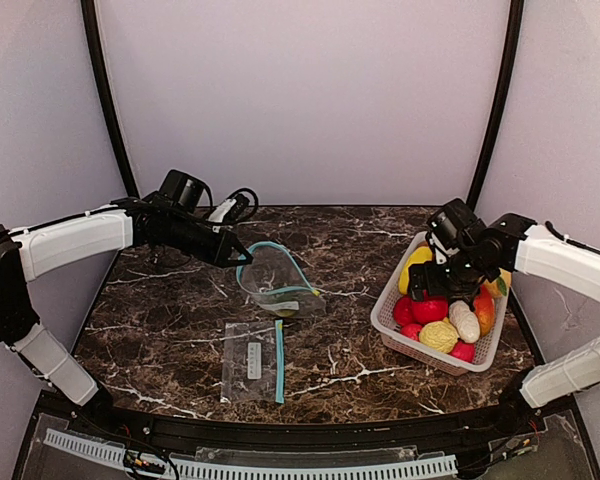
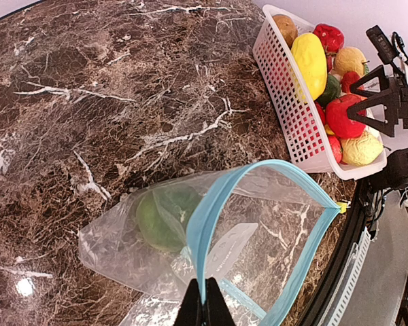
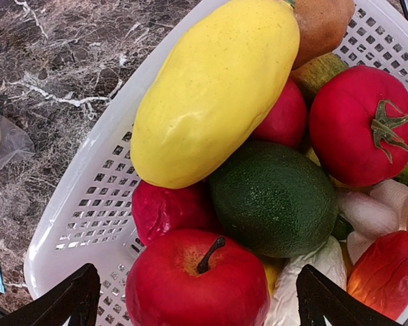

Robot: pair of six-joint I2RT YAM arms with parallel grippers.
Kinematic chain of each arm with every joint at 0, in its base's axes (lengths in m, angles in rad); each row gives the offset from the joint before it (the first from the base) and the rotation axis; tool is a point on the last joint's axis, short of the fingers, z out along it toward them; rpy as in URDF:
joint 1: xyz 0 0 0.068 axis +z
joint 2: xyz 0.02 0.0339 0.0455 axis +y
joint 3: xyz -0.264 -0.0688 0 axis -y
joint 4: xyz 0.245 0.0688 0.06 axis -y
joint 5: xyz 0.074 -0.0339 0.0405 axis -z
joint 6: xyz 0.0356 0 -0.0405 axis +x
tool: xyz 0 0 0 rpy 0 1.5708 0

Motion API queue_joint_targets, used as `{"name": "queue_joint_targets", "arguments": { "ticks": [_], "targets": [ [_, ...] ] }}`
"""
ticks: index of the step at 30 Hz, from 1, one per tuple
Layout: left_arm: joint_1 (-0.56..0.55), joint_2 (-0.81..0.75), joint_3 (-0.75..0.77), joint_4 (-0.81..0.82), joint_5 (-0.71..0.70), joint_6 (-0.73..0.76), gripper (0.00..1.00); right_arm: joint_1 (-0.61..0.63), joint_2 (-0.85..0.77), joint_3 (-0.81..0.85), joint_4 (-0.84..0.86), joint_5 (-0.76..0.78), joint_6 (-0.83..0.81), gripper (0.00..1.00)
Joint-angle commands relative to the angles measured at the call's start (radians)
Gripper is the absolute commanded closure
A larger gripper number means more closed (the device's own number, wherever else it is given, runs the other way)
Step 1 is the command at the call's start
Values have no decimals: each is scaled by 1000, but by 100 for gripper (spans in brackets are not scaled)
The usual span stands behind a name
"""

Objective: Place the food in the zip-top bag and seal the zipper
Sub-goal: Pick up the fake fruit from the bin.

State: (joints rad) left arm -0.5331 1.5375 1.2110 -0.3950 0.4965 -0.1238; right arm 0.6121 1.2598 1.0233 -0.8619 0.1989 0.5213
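Observation:
My right gripper is to close on opposite sides of the red apple (image 1: pixel 429 309) (image 3: pixel 197 288) in the white slotted basket, with the apple's stem between its fingers.
My left gripper (image 1: pixel 242 258) (image 2: pixel 205 305) is shut on the blue zipper rim of the clear zip-top bag (image 1: pixel 275 280) (image 2: pixel 258 224) and holds its mouth open above the table. One green piece of food (image 2: pixel 164 216) lies inside the bag. The other food is piled in a white slotted basket (image 1: pixel 395 325) (image 3: pixel 88 224). It includes a red apple (image 3: pixel 197 285), a long yellow fruit (image 3: pixel 214 88), a dark green avocado (image 3: pixel 275 197) and a red tomato (image 3: pixel 360 125). My right gripper (image 1: pixel 442 285) (image 3: pixel 197 302) hangs open just over the apple, one finger on each side of it.
A second zip-top bag (image 1: pixel 252 362) with a blue zipper lies flat and unfilled on the marble table near its front edge. The basket stands at the table's right side, close to the right wall. Dark frame posts rise at both back corners.

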Motion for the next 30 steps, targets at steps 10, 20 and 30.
{"name": "queue_joint_targets", "arguments": {
  "ticks": [10, 20, 30],
  "targets": [
    [-5, -8, 28, -31, 2, 14, 99, -7, 48, -19, -6, 7, -4, 3],
    [-4, -8, 28, -31, 2, 15, 99, -7, 57, -36, -28, 17, 6, 10],
    [-4, -9, 28, -32, 1, 15, 99, -6, 54, -33, -31, 13, 3, 22]
  ]
}}
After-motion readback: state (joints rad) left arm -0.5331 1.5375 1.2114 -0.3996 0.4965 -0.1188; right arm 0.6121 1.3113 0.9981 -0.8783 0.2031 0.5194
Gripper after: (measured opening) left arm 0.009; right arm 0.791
